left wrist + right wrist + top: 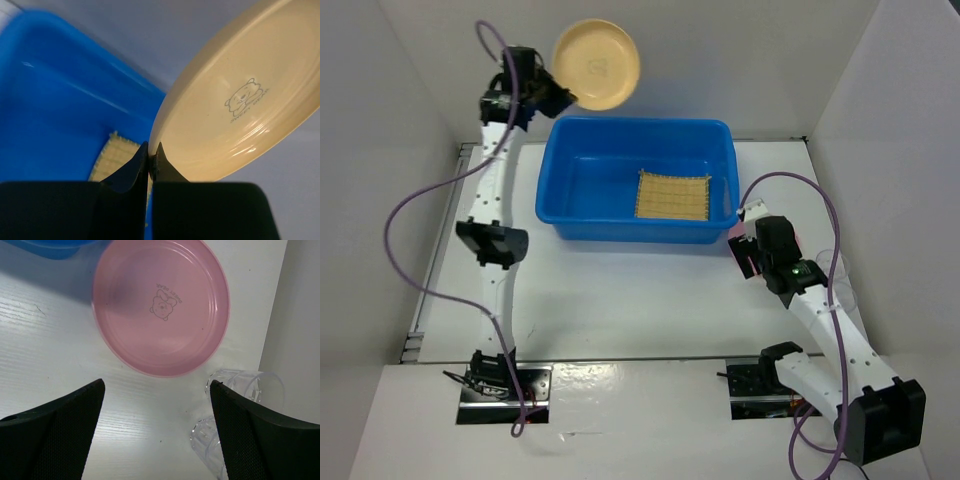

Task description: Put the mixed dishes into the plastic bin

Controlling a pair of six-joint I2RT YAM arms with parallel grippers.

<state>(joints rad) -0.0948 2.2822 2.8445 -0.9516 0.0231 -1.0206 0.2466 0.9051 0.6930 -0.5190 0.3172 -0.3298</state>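
The pink plate's near rim point(760, 273) point(142, 372), on the side away from the blue bin, is the next place my right gripper needs to move to and close on.
My left gripper point(556, 96) is shut on the rim of the tan plate point(596, 63) and holds it high, tilted on edge, above the far left corner of the blue bin point(588, 185). The left wrist view shows the pinch point(151, 152) on the plate point(240, 100). The bamboo mat point(672, 195) lies flat inside the bin. My right gripper point(157, 385) is open and empty above the table, just short of the pink plate point(160, 305). Two clear cups point(247, 387) point(207, 440) stand upright by its right finger.
The bin's near right corner point(45, 245) stands just beyond the pink plate. White walls enclose the table at the back, left and right; the right wall point(300, 340) is close behind the cups. The cups also show in the top view point(838, 275).
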